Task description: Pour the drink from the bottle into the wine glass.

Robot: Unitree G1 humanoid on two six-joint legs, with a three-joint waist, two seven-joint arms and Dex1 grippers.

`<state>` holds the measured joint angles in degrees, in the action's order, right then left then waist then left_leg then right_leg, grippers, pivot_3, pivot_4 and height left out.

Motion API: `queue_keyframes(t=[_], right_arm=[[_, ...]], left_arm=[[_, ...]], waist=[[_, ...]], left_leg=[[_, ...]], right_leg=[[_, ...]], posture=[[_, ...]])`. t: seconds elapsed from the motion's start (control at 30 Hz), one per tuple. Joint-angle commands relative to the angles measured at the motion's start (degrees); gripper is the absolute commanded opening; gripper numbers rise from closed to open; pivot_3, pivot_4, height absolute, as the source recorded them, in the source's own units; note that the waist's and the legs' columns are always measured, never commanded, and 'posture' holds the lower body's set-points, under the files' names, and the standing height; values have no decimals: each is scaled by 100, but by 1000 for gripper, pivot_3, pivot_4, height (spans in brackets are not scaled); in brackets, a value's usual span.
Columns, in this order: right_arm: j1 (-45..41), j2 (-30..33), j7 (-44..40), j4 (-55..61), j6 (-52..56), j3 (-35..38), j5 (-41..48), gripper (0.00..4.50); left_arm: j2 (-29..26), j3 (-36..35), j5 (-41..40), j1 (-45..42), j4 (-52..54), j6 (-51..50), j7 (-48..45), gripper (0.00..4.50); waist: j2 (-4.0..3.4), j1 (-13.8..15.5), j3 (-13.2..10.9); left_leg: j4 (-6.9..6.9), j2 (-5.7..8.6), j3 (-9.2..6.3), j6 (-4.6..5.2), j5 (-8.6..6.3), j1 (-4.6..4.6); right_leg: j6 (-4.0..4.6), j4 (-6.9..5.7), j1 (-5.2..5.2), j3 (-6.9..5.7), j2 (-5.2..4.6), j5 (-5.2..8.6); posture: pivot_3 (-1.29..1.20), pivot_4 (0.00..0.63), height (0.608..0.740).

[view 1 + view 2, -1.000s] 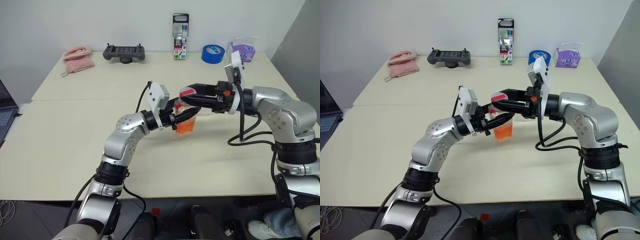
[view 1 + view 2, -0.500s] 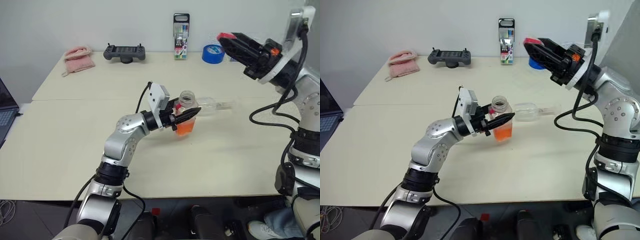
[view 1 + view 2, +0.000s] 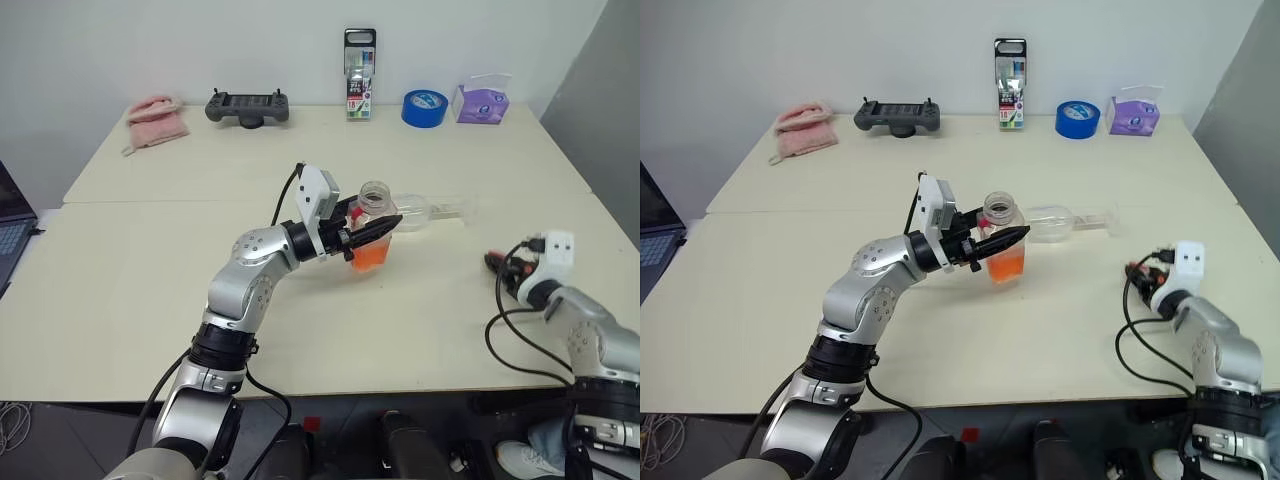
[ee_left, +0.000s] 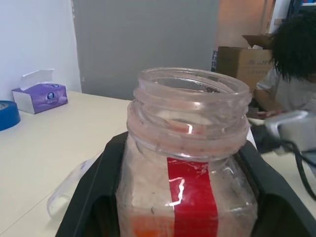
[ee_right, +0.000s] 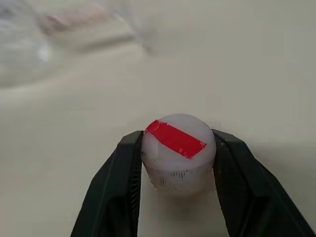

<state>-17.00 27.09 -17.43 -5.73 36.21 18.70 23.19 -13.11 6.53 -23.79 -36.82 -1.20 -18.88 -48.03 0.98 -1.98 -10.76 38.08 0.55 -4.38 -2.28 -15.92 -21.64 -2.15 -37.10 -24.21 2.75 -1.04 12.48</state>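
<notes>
I will release the bottle from my left gripper on the table just this side of the seam (image 3: 237, 245), in line with the black controller.
The bottle (image 3: 372, 222) stands upright at the table's middle with its mouth uncapped, and my left gripper (image 3: 384, 226) is shut on it. In the left wrist view the black fingers (image 4: 98, 197) hug the bottle (image 4: 190, 148) on both sides. The orange drink (image 3: 370, 257) fills its lower part. Just behind it the wine glass (image 3: 425, 210) lies on its side, foot toward the right. My right gripper (image 3: 493, 263) is low over the table at the right. It is shut on the white cap (image 5: 178, 148), which has a red strip.
Along the back edge stand a pink cloth (image 3: 156, 117), a black controller (image 3: 247, 105), a tall marker pack (image 3: 361, 73), a blue tape roll (image 3: 425, 107) and a purple tissue box (image 3: 481, 100). A laptop (image 3: 10, 235) sits at the left edge. A person (image 4: 296, 54) sits by the table's front right corner.
My right arm took the cap off the bottle's mouth, swung it up to the right, then came down low over the table at the right. The left arm and bottle stayed still.
</notes>
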Motion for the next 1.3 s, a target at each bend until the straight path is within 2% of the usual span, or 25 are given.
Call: queue_keyframes(t=[0.03,0.17,0.5,0.7,0.77,0.9,1.03,1.17,1.3], right_arm=[[2,21,73,-6,-232,30,-163,3050],[8,158,-153,-45,-203,-53,-228,4469],[-373,925,-704,680,59,-435,-368,4500],[-608,1214,-2351,2790,848,-1438,873,4500],[-830,945,-2420,3074,839,-1884,937,4500],[-1430,-141,-1802,2916,718,-2542,616,4500],[-1911,-897,-1252,2408,342,-3151,-113,4500],[-2167,-1279,-1059,2120,162,-3393,-499,4500],[-2156,-1304,-1150,2077,120,-3410,-624,4500]], left_arm=[[8,-123,-30,-224,71,104,20,2140],[-79,-225,27,-262,-63,158,92,2140],[-341,-703,-46,-192,-116,19,518,2140],[-793,-1152,375,-130,-377,-77,1378,2140],[-886,-1316,552,-141,-587,-19,1762,2140],[-983,-1551,837,-151,-875,131,2341,2140],[-918,-1770,723,-105,-1019,256,2457,2140],[-868,-2004,735,-68,-1321,521,2609,2140],[-855,-2160,743,-40,-1558,668,2726,2140]], waist=[[0,0,0],[0,7,0],[0,10,0],[0,-23,0],[0,-15,0],[4,-8,1],[7,68,1],[8,71,2],[9,74,3]], left_leg=[[0,-1,-2,0,0,3],[0,-2,-5,0,0,4],[0,-2,-5,0,0,2],[-5,-17,-19,1,-1,6],[-6,-20,-30,1,-1,7],[-1,-19,-30,-1,0,7],[1,-10,-46,-11,5,-22],[0,-5,-34,-33,17,-26],[0,-3,-37,-22,10,-28]], right_leg=[[-1,0,4,-1,3,0],[-1,1,6,-2,7,1],[-1,2,4,-2,6,1],[-1,1,4,-13,23,1],[-2,-2,4,-24,26,2],[-1,-3,4,-23,25,1],[1,-1,-13,-40,-6,-1],[-7,8,-14,-30,-29,-6],[-8,8,-14,-34,-29,-7]], posture=[[0,150,740],[0,150,740],[0,150,740],[0,150,740],[0,150,740],[0,150,740],[0,150,740],[0,150,740],[0,150,740]])
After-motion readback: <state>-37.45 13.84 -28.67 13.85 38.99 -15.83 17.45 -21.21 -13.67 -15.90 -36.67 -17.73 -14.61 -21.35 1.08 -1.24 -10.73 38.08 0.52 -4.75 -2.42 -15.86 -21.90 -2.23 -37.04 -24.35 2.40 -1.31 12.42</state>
